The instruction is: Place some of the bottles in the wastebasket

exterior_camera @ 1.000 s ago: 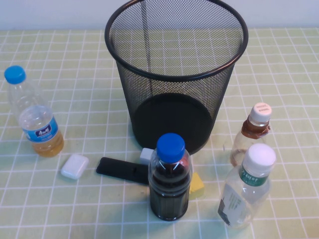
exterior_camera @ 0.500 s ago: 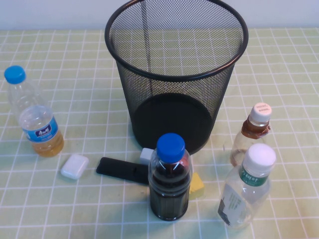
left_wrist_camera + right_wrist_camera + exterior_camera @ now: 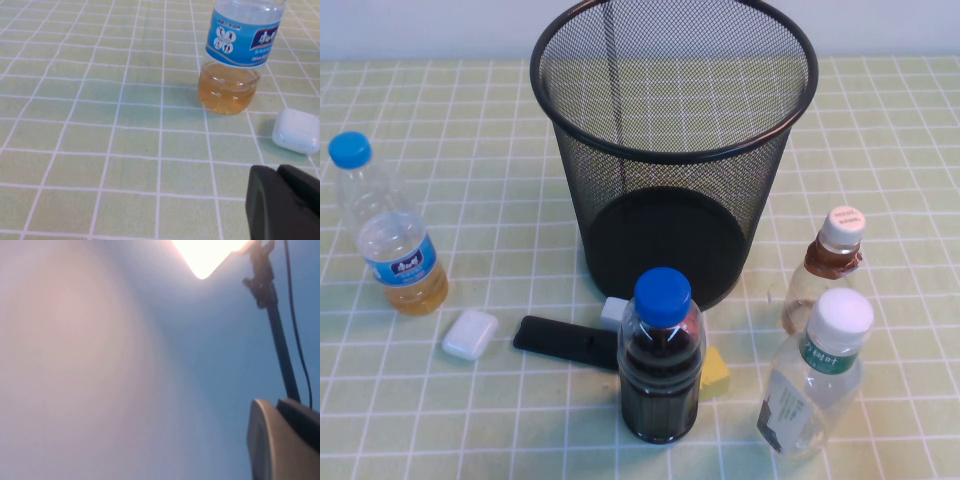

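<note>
Next, I close my right gripper on the white cap (image 3: 841, 320) of the clear bottle with the green-and-dark label, in front of the brown-banded bottle.
The black wire-mesh wastebasket (image 3: 660, 200) stands upright at the table's middle back. Two clear white-capped bottles stand upright at the front right: one with a green-and-dark label (image 3: 815, 385), and a smaller one with a brown neck band (image 3: 823, 270) just behind it. Neither arm shows in the high view. My left gripper (image 3: 280, 172) is shut and empty, low over the table near the yellowish-liquid bottle (image 3: 237, 55). My right gripper (image 3: 277, 405) is shut and empty; its view shows only a wall and a lamp stand, none of the table.
A dark-liquid bottle with a blue cap (image 3: 661, 360) stands in front of the basket. The slim blue-capped bottle (image 3: 390, 235) stands at the left. A white case (image 3: 470, 334), a black remote (image 3: 565, 342), a small white block (image 3: 613, 312) and a yellow block (image 3: 715, 368) lie between them.
</note>
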Tool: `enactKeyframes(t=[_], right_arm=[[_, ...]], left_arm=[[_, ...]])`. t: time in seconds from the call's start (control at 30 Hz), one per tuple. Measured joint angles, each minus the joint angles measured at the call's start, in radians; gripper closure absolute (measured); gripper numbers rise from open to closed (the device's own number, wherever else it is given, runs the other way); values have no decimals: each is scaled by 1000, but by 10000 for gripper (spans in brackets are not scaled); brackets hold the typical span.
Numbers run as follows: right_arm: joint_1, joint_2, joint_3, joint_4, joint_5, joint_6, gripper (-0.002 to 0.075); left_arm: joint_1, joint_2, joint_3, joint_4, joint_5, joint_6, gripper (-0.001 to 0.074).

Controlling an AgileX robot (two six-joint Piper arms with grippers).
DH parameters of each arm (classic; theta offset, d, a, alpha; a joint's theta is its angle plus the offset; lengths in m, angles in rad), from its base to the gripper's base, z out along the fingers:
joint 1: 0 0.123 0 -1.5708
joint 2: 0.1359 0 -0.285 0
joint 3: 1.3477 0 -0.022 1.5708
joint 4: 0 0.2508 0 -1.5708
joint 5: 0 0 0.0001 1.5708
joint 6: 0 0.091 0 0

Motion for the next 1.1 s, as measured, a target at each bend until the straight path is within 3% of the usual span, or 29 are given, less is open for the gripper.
enactKeyframes(t=[0.27, 0.47, 0.63, 0.73, 0.83, 1.0, 1.1], right_arm=[[0, 0, -29, -190, -40, 166, 726], [0, 19, -204, -343, 28, 338, 726], [0, 94, -434, -435, 340, 533, 726], [0, 178, -587, -505, 664, 646, 726], [0, 293, -706, -508, 948, 649, 726], [4, 421, -748, -494, 1010, 485, 726], [7, 460, -748, -342, 1013, 479, 726]], left_arm=[[0, 0, 0, 0, 0, 0, 741], [0, 0, 0, 0, 0, 0, 741], [0, 0, 0, 0, 0, 0, 741], [0, 0, 0, 0, 0, 0, 741], [0, 0, 0, 0, 0, 0, 741], [0, 0, 0, 0, 0, 0, 741], [0, 0, 0, 0, 0, 0, 741]])
